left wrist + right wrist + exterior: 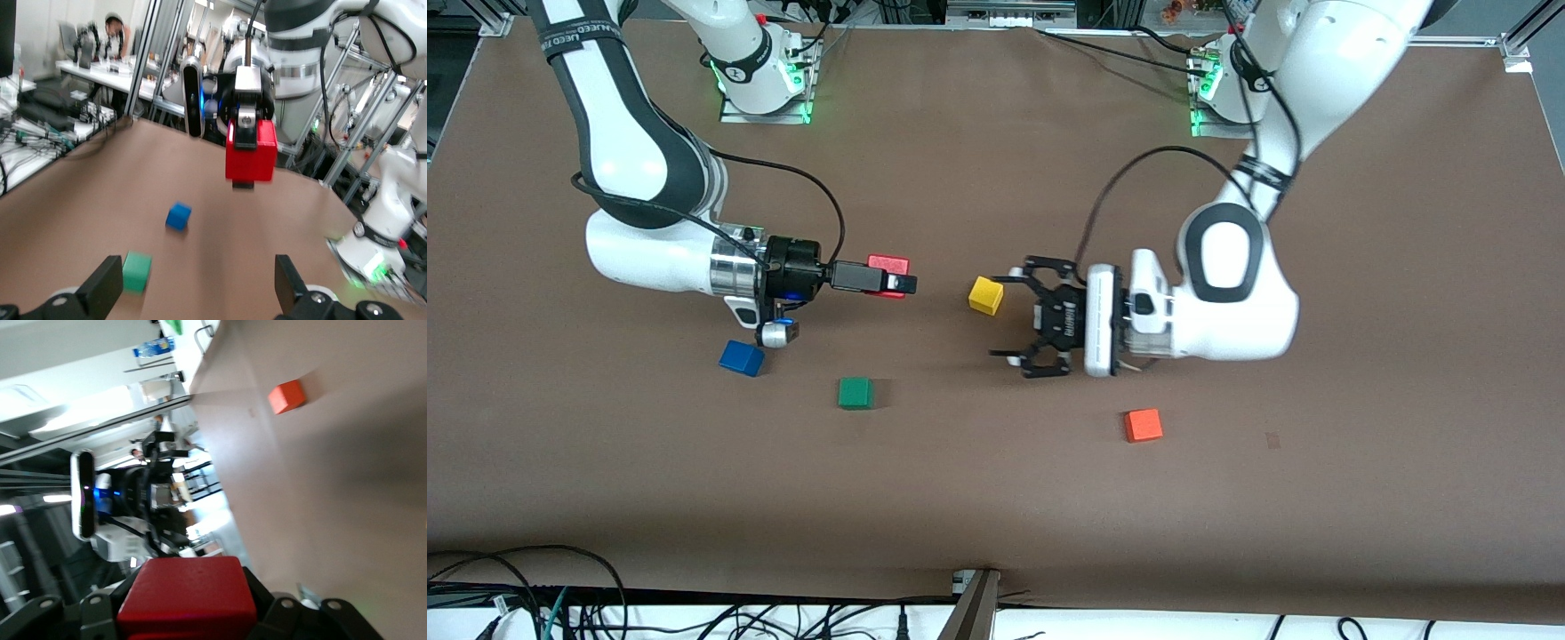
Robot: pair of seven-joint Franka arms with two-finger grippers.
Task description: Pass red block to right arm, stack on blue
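Next, my right gripper puts the red block down on top of the blue cube (727, 358) near the green cube.
The red block (888, 264) is held in my right gripper (898, 282), which is shut on it and stretched out level above the table. The block shows at the bottom middle of the right wrist view (190, 597) and shows in the left wrist view (251, 150). My left gripper (1021, 316), a black claw, is open and empty, faces the right gripper and stands apart from the block. Its fingers (107, 285) frame bare table. The blue cube (741, 357) lies on the table below the right wrist, nearer the front camera, and also shows in the left wrist view (178, 216).
A yellow cube (985, 295) lies just beside the left gripper's upper finger. A green cube (855, 392) lies near the blue one, toward the table's middle. An orange cube (1143, 425) lies nearer the front camera than the left gripper.
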